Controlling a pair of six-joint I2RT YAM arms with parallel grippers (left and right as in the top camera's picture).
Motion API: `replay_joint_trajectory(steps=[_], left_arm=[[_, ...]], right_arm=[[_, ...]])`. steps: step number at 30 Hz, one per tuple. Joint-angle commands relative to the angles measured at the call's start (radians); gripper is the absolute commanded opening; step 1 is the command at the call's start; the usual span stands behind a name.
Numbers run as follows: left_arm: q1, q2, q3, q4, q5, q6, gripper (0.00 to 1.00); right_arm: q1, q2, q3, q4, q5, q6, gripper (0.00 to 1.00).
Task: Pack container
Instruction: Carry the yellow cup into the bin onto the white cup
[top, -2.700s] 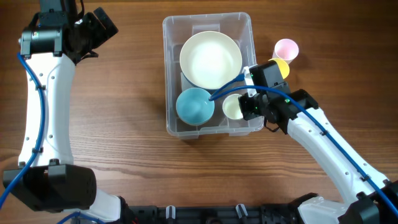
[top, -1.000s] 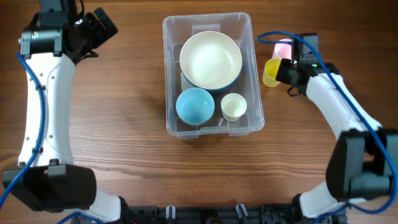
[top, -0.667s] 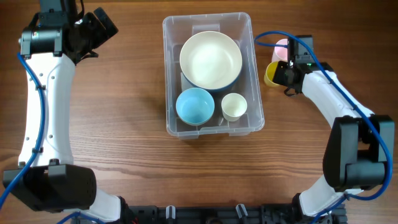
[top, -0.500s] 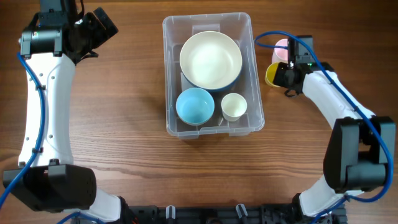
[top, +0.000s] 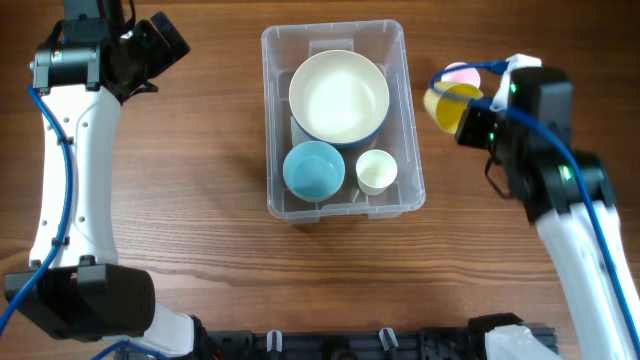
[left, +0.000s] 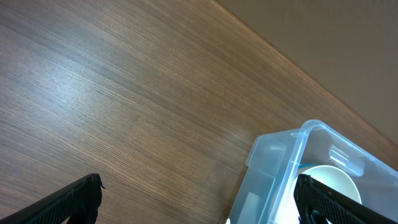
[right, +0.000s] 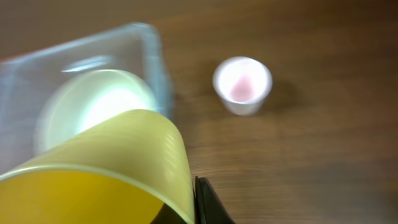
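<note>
The small cream cup (top: 376, 171) is in the clear container. Next, my right gripper lets go of the yellow cup inside that cream cup.
The clear container (top: 335, 40) stands at the table's middle and holds a large cream bowl (top: 339, 96), a blue bowl (top: 313, 169) and a small cream cup (top: 376, 171). My right gripper (top: 468, 120) is shut on a yellow cup (top: 446, 102) and holds it lifted, to the right of the container; the cup fills the lower left of the right wrist view (right: 106, 168). A pink cup (right: 242, 84) stands on the table just behind it. My left gripper (left: 199, 202) is open and empty, high at the far left; the container's corner (left: 292, 155) shows below it.
Bare wood table (top: 200, 220) lies left of and in front of the container. The table's far edge (left: 280, 62) shows in the left wrist view.
My right gripper left the cream cup in the container, moved right to the yellow cup, closed on it and has now lifted it. The left arm has not moved.
</note>
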Motion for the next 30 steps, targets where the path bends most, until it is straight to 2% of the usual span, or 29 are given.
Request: replay_joint_trajectory(steps=[1, 6, 12, 20, 30], left_arm=[[0.005, -0.022, 0.011, 0.000, 0.011, -0.010, 1.00], [0.005, -0.022, 0.011, 0.000, 0.011, -0.010, 1.00], [0.005, -0.022, 0.011, 0.000, 0.011, -0.010, 1.00], [0.005, -0.022, 0.011, 0.000, 0.011, -0.010, 1.00], [0.005, -0.022, 0.011, 0.000, 0.011, -0.010, 1.00]], right_arm=[[0.076, -0.081, 0.008, -0.035, -0.058, -0.047, 0.05], [0.166, -0.073, 0.008, -0.113, -0.058, -0.045, 0.05], [0.235, 0.037, 0.003, -0.153, -0.057, -0.047, 0.04], [0.273, 0.195, 0.003, -0.160, -0.058, -0.042, 0.04], [0.275, 0.222, 0.003, -0.169, -0.058, -0.034, 0.04]])
